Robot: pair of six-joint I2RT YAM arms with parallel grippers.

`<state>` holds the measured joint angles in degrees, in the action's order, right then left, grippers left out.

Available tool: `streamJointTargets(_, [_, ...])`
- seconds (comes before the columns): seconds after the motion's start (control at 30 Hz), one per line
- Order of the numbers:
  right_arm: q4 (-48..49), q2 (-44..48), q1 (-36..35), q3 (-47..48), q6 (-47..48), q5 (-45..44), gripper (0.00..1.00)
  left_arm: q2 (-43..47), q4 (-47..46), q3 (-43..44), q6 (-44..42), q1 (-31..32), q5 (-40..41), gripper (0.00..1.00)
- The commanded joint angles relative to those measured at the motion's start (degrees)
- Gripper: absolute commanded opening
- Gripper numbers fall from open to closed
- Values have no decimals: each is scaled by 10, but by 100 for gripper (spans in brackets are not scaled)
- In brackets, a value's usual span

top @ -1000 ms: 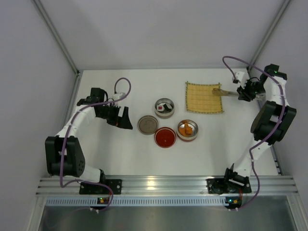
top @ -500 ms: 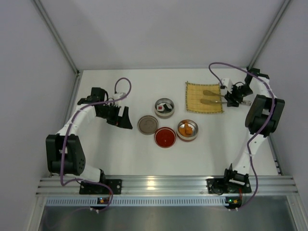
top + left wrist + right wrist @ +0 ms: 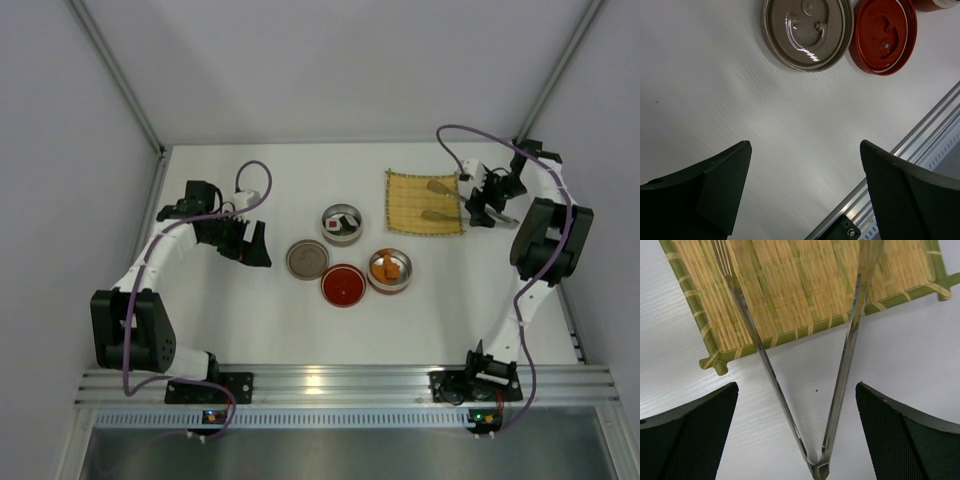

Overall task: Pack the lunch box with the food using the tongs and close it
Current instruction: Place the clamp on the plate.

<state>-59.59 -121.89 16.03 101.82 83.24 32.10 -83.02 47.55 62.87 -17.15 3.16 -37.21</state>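
Observation:
Next, my left gripper should go to the grey lid's rim [image 3: 288, 251] [image 3: 764, 31], on the side facing away from the red lid, and close there.
The silver tongs [image 3: 847, 355] lie spread in a V, tips on the yellow mat [image 3: 805, 285] and joint on the white table. My right gripper [image 3: 796, 390] stands open over their joined end, with both fingers clear of the arms. In the top view the tongs [image 3: 440, 214] rest at the mat's right side under my right gripper [image 3: 480, 205]. The lunch box is round tins: one [image 3: 341, 224] holds a sushi roll, another [image 3: 389, 270] holds orange-brown fried pieces. My left gripper [image 3: 805, 145] hangs open over bare table, left of the tins [image 3: 255, 245].
A grey lid [image 3: 807, 31] and a red lid [image 3: 884, 35] lie flat side by side in front of the tins. The aluminium rail [image 3: 920, 150] runs along the table's near edge. Walls close in the left, right and back.
My right gripper has opened and let go of the tongs, which have sprung apart onto the mat. The right arm moved slightly left. The left arm has barely moved.

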Motion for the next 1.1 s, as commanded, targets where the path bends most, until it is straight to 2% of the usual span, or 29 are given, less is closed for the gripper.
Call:
streamJointTargets(0.0, [-18, 69, 0, 44, -20, 54, 99, 39, -16, 0, -17, -1, 1, 94])
streamJointTargets(0.1, [-34, 113, 0, 57, -72, 91, 99, 59, -25, -8, -16, 0, 8, 93])
streamJointTargets(0.2, [-1, 182, -2, 33, -172, 125, 99, 63, -45, -19, -9, 18, 31, 90])
streamJointTargets(0.23, [41, 221, -7, 10, -254, 117, 99, 57, -48, -20, -3, 27, 40, 89])
streamJointTargets(0.33, [51, 279, -29, -5, -377, 73, 99, 42, -69, -14, 14, 70, 87, 83])
streamJointTargets(0.4, [35, 306, -41, -17, -436, 79, 96, 39, -83, -8, 16, 103, 113, 79])
streamJointTargets(0.5, [89, 401, -46, -121, -512, 97, 96, 33, -120, -13, 23, 140, 164, 75])
streamJointTargets(0.53, [115, 457, -50, -190, -531, 91, 99, 23, -125, -9, 39, 143, 176, 74])
streamJointTargets(0.57, [157, 486, -56, -222, -543, 83, 99, 12, -126, -1, 52, 144, 188, 71])
streamJointTargets(0.6, [178, 510, -73, -252, -566, 49, 99, -19, -114, 26, 66, 144, 205, 63])
streamJointTargets(0.63, [197, 557, -82, -306, -574, 33, 99, -38, -106, 43, 91, 145, 208, 58])
streamJointTargets(0.7, [232, 597, -107, -351, -577, 10, 99, -70, -92, 72, 112, 146, 211, 52])
streamJointTargets(0.8, [269, 678, -124, -419, -576, 4, 99, -122, -97, 96, 145, 145, 209, 53])
streamJointTargets(1.0, [288, 714, -138, -491, -529, 48, 99, -179, -115, 119, 170, 152, 244, 48])
streamJointTargets(1.07, [301, 707, -140, -493, -554, 52, 100, -193, -113, 132, 170, 155, 253, 48])
